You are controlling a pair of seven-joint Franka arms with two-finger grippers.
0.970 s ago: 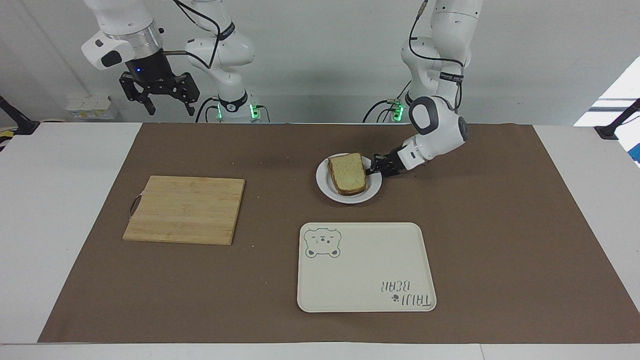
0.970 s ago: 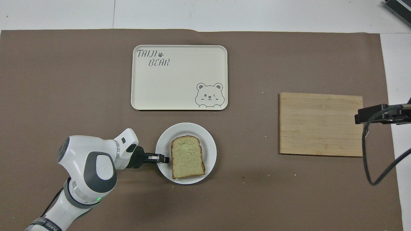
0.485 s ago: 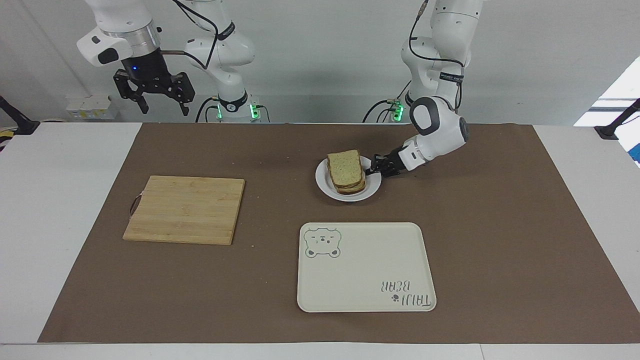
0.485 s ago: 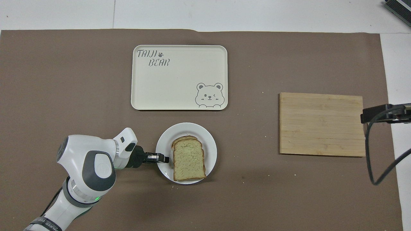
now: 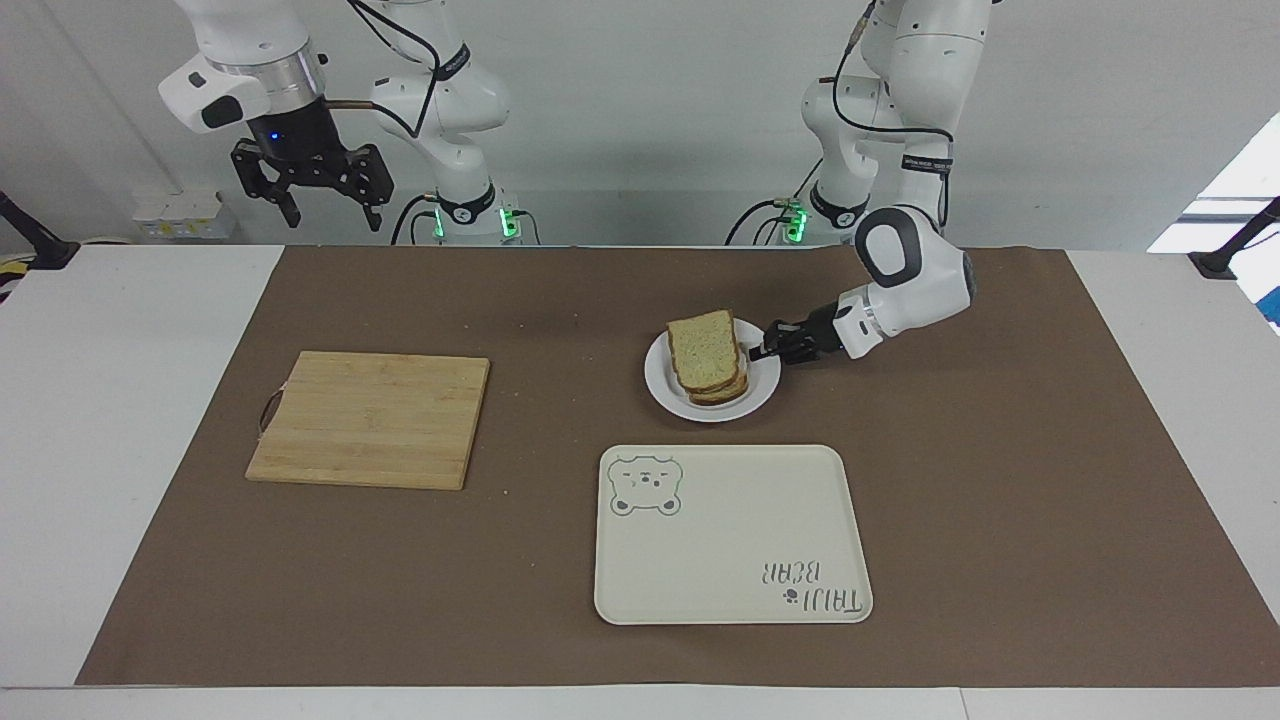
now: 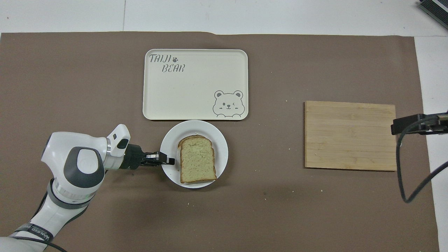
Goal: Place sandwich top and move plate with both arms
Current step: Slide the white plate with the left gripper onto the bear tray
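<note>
The white plate, now slightly raised beside the tray, will be let go by my left gripper on the cream tray (image 6: pixel 197 83), between its lettering and the bear drawing.
The white plate (image 5: pixel 662 388) (image 6: pixel 196 128) carries a stacked sandwich, with the sandwich top (image 5: pixel 705 350) (image 6: pixel 196 159), a pale speckled slice, lying on it. My left gripper (image 5: pixel 762 350) (image 6: pixel 169 161) is shut on the plate's rim at the edge toward the left arm's end. The plate looks slightly raised and tilted, with a shadow under it, just on the robots' side of the tray. My right gripper (image 5: pixel 335 215) hangs open and holds nothing, high over the table's edge at the right arm's end.
A cream tray with a bear drawing (image 5: pixel 730 540) (image 6: pixel 196 87) lies just farther from the robots than the plate. A wooden cutting board (image 5: pixel 370 420) (image 6: pixel 350 134) sits toward the right arm's end. A brown mat covers the table.
The left gripper has carried the plate away from the robots toward the tray, and the sandwich leans more. The right gripper has stayed at about the same height.
</note>
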